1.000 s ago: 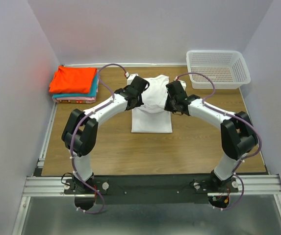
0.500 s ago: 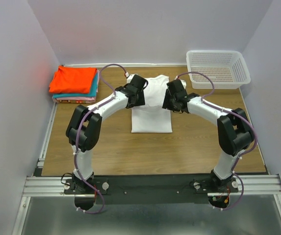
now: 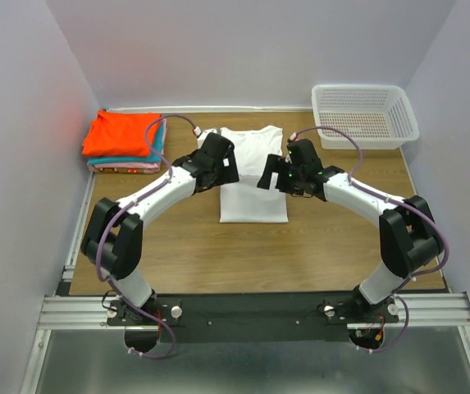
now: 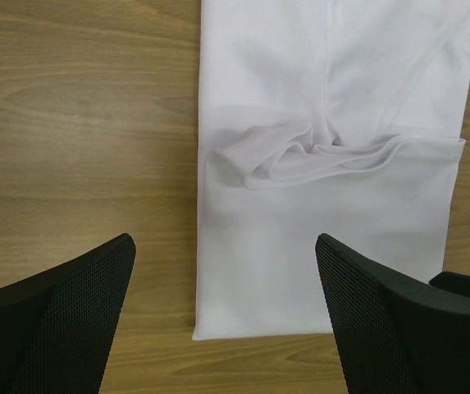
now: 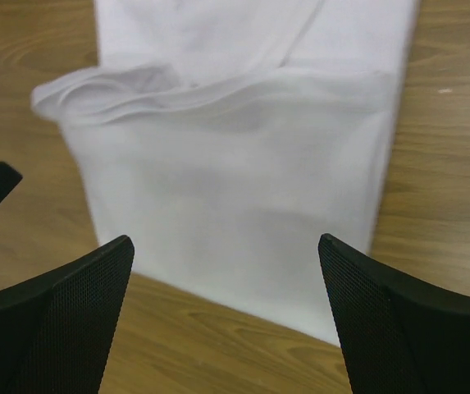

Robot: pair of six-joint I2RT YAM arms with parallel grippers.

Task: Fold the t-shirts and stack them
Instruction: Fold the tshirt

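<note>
The white t-shirt has a near corner (image 3: 221, 221) (image 4: 197, 336) on the side toward the folded stack, and my left gripper will close on it there.
A white t-shirt (image 3: 253, 187) lies flat at the table's middle as a narrow strip, with a rumpled fold ridge across its middle. My left gripper (image 3: 222, 172) hovers over its left edge and my right gripper (image 3: 269, 175) over its right side. In the left wrist view the white t-shirt (image 4: 325, 222) lies below the left gripper (image 4: 225, 246), which is open and empty. In the right wrist view the right gripper (image 5: 226, 245) is also open above the white t-shirt (image 5: 235, 180). A folded stack has the orange-red t-shirt (image 3: 122, 133) on top, then teal (image 3: 159, 141) and pink (image 3: 128, 167) ones.
A white mesh basket (image 3: 366, 115) stands at the back right corner. The folded stack sits at the back left against the wall. Bare wooden table (image 3: 243, 254) stretches between the white shirt and the arm bases.
Both grippers have opened and let go of the white t-shirt. Both arms still hover over the shirt, and the shirt's far half lies flat.
</note>
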